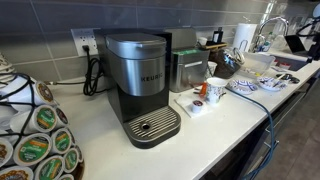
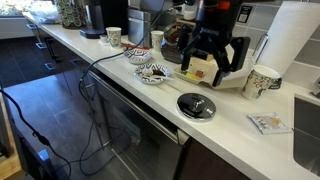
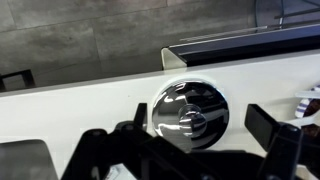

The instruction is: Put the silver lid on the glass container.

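Observation:
The silver lid's centre knob (image 1: 289, 75) (image 3: 192, 121) is the next thing my gripper will move down to and close on.
The silver lid (image 2: 196, 105) is round and shiny with a small centre knob. It lies flat on the white counter (image 2: 240, 135) near the front edge. In the wrist view the silver lid (image 3: 190, 110) sits just beyond and between my fingers. My gripper (image 2: 217, 62) hangs above and a little behind the lid. It is open and empty, with both fingers spread wide in the wrist view (image 3: 200, 140). I can make out a glass container in both exterior views.
A white mug (image 2: 262, 80) and a paper towel roll (image 2: 292, 40) stand beside the lid. A patterned bowl (image 2: 152, 72) sits further along. A packet (image 2: 268, 122) lies near the sink. A Keurig machine (image 1: 140, 85) and a pod carousel (image 1: 35, 135) stand at the far end.

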Robot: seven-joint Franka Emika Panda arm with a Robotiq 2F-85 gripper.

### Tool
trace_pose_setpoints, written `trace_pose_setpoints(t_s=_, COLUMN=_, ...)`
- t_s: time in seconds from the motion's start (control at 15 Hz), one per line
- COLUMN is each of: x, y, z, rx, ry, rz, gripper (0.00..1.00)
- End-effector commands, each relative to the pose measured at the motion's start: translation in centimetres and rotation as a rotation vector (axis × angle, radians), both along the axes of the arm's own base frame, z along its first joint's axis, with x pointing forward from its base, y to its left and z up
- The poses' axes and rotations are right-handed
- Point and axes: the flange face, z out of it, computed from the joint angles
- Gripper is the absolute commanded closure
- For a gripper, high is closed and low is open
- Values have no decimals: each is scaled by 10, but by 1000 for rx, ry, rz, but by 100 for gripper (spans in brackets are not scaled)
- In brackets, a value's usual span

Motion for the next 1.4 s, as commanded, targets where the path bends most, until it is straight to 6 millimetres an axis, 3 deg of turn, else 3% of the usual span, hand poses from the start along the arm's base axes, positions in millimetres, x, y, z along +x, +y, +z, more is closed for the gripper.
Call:
trace_pose_setpoints(t_s=0.0, x=4, y=7, z=-23, rx=117, ry=125, rz=55, gripper=0)
trace_pose_setpoints(t_s=0.07, x=0, y=7, z=-15, rx=76, ry=61, rz=40, gripper=0)
trace_pose_setpoints(t_s=0.27, x=4, y=10, z=-24, rx=107, ry=105, rz=48, gripper=0)
trace_pose_setpoints(t_s=0.73, x=50, y=35, z=-72, rx=106, ry=-26, rz=98, gripper=0)
trace_pose_setpoints(t_s=1.0, x=62, y=28, z=-83, rx=65, ry=-100, rz=58, gripper=0)
trace_pose_setpoints(t_s=1.33, x=59, y=12, z=-93, rx=41, ry=-117, rz=-14, gripper=0)
